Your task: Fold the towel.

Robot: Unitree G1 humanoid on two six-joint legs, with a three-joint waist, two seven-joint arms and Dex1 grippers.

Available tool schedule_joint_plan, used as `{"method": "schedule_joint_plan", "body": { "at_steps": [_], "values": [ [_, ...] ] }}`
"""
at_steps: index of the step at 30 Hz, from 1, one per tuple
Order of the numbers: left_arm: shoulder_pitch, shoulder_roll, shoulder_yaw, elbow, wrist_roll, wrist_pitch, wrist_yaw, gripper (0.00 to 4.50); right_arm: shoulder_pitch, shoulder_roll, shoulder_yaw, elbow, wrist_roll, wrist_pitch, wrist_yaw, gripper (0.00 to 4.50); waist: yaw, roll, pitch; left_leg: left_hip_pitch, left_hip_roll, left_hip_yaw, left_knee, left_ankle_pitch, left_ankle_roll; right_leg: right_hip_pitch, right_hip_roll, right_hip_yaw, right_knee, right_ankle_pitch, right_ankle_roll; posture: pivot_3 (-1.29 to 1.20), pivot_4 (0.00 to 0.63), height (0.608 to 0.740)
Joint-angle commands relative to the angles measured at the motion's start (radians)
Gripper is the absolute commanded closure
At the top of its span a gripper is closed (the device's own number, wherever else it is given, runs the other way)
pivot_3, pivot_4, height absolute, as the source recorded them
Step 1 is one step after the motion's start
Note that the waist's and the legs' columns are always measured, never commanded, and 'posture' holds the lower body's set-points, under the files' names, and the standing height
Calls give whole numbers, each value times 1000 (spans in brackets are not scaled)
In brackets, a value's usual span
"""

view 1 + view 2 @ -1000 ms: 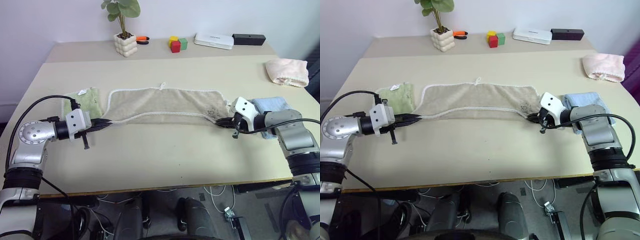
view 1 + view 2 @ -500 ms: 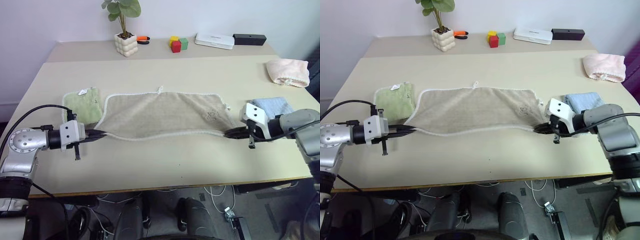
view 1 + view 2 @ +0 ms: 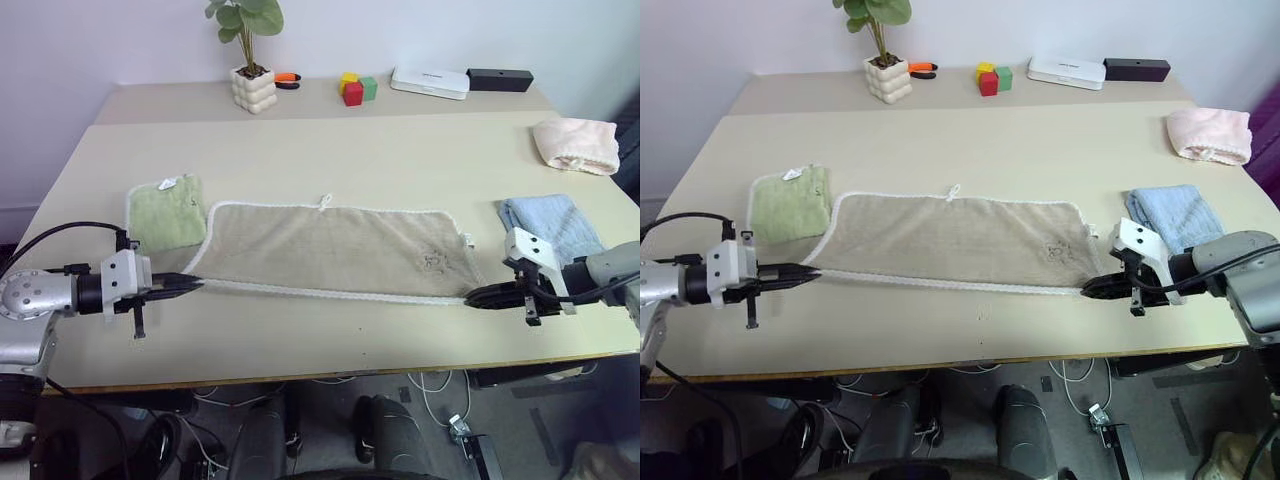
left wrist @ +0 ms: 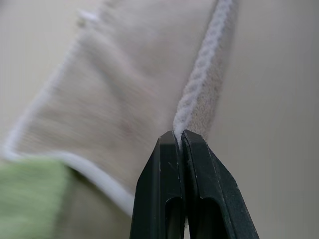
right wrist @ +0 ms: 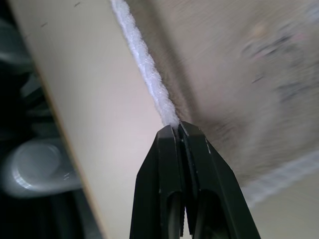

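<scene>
Next, my left gripper lets go of the beige towel's near corner on the towel's far corner [image 3: 222, 205] [image 4: 16, 145] beside the green cloth.
The beige towel [image 3: 335, 248] with white edging lies spread across the middle of the table, its small loop on the far edge and a dark mark near its right end. My left gripper [image 3: 196, 284] is shut on the towel's near left corner; the left wrist view shows the white edging [image 4: 199, 84] pinched between its tips. At the near right corner my right gripper [image 3: 472, 297] is shut on the edging [image 5: 147, 69]. The near edge runs taut between the two grippers, slightly lifted.
A green cloth [image 3: 167, 213] lies just left of the towel, a folded blue cloth [image 3: 553, 224] to its right, and a pink cloth [image 3: 574, 143] at the far right. A potted plant [image 3: 249, 55], coloured blocks [image 3: 354, 88], a white box and a black box line the back.
Both grippers have drawn the towel's near edge toward the table's front edge, the right one farther. The towel has unfolded from a narrow strip into a wider flat sheet.
</scene>
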Motion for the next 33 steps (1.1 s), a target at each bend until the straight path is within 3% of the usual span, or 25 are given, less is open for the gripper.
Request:
{"method": "schedule_joint_plan", "body": {
  "at_steps": [1, 7, 18, 33],
  "values": [
    [-96, -11, 14, 76, 20, -37, 26, 4500, -94, 23, -8, 90, -43, -93, -39, 4475, -1, 0, 0, 0, 0, 0, 0, 0, 0, 1, 0, 0, 0, 0, 1, 0, 150, 740],
    [-301, -74, -25, 311, 133, -166, 99, 4500, -278, 124, 35, 299, -128, -251, -110, 4475, -2, 0, 0, 0, -1, 6, -1, 4, -6, 1, 1, 0, 0, 2, 3, 0, 150, 740],
    [-556, -160, -105, 722, 347, -354, 353, 4500, -446, 250, 72, 636, -269, -484, -234, 4475, -6, 0, 0, 0, -1, 7, 0, 4, -6, 1, 2, 0, 1, 2, 4, 0, 150, 740],
    [-670, -228, -154, 905, 472, -309, 551, 4500, -545, 342, 73, 894, -359, -646, -373, 4475, -7, 0, 0, 0, -1, 8, -1, 4, -6, 1, 2, 0, 2, 2, 4, 0, 150, 740]
  ]
}}
